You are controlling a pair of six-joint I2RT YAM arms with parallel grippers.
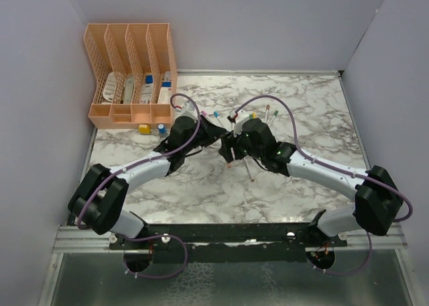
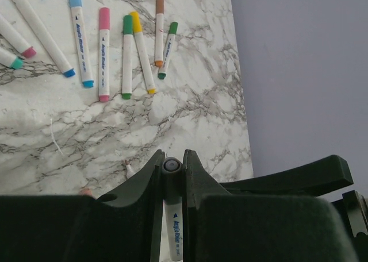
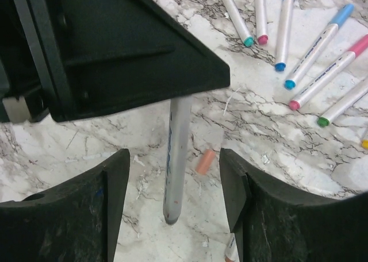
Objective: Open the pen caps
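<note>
I will use my left gripper to let go of the pale grey pen's cap on the marble (image 1: 218,164) next to the small orange cap.
My left gripper (image 2: 172,173) is shut on a pale grey pen (image 2: 173,216), whose round end shows between the fingertips. In the right wrist view this pen (image 3: 175,158) sticks out from under the left gripper's dark body and ends in a plain grey tip. My right gripper (image 3: 175,173) is open, with one finger on each side of that tip and not touching it. A small orange cap (image 3: 205,161) lies loose on the marble beside it. Both grippers meet at mid-table (image 1: 226,143). Several capped pens (image 2: 103,55) lie fanned out beyond them and also show in the right wrist view (image 3: 319,72).
An orange desk organizer (image 1: 127,71) stands at the back left, with a yellow block (image 1: 143,128) and a small blue-topped bottle (image 1: 162,128) in front of it. Another pen (image 1: 249,172) lies under the right arm. Grey walls close in the marble table (image 1: 315,111).
</note>
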